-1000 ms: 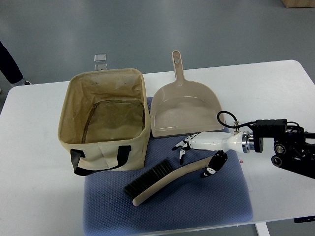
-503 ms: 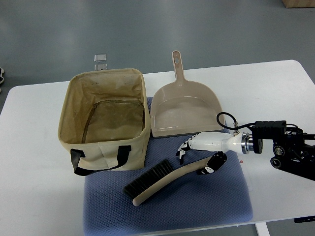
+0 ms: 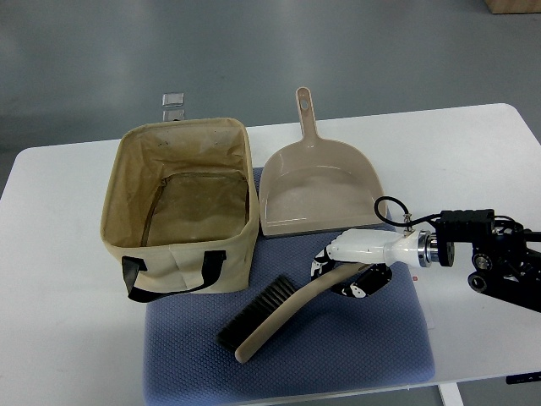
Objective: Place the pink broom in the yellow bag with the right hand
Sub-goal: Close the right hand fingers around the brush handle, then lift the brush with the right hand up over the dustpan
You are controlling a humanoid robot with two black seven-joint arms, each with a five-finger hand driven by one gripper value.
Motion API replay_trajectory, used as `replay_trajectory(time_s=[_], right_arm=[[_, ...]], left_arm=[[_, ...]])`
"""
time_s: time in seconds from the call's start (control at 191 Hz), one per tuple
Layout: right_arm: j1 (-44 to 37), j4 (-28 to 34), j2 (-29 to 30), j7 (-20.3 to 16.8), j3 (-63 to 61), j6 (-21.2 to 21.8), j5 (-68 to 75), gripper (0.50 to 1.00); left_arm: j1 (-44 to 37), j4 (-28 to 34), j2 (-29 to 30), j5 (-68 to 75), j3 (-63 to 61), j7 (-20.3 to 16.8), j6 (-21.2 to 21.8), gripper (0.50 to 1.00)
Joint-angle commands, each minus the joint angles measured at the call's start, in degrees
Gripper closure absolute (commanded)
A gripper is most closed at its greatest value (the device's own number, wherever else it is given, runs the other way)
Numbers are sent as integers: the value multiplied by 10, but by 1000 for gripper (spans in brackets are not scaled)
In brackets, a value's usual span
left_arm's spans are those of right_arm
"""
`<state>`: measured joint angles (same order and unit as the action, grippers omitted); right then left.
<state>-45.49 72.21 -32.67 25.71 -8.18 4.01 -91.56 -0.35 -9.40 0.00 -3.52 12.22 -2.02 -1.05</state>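
Next, I release the pink broom with my right gripper, slanting across the middle of the yellow bag's open inside (image 3: 175, 193).
The pink broom (image 3: 287, 313) is a tan brush with dark bristles. It lies slanted on the blue mat (image 3: 338, 364) in front of the bag. My right hand (image 3: 342, 272) comes in from the right and its fingers are curled around the handle's upper right end. The brush end still rests on the mat. The yellow bag (image 3: 118, 199) is an open tan fabric bin with black handles. It stands upright to the left of the hand, with its mouth facing up. The left hand does not show.
A tan dustpan (image 3: 317, 190) lies just behind the hand, its handle pointing away. The white table (image 3: 473, 152) carries everything, with bare surface to the right. A small clear object (image 3: 173, 101) sits on the floor beyond the table.
The right hand has closed around the handle. The broom has swung, with its brush end now lying more toward the mat's front.
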Motion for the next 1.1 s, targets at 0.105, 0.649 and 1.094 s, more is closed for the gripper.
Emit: replay_trajectory(time_s=[0.105, 0.649, 1.094], right_arm=[[-6, 2, -23, 19, -6, -1, 5, 1000], [-49, 6, -154, 93, -57, 14, 96, 1000], [-221, -51, -248, 93, -59, 99, 190, 1000]], left_arm=[[0, 0, 0, 0, 0, 0, 0, 500], [0, 0, 0, 0, 0, 0, 0, 500], [0, 0, 0, 0, 0, 0, 0, 500]])
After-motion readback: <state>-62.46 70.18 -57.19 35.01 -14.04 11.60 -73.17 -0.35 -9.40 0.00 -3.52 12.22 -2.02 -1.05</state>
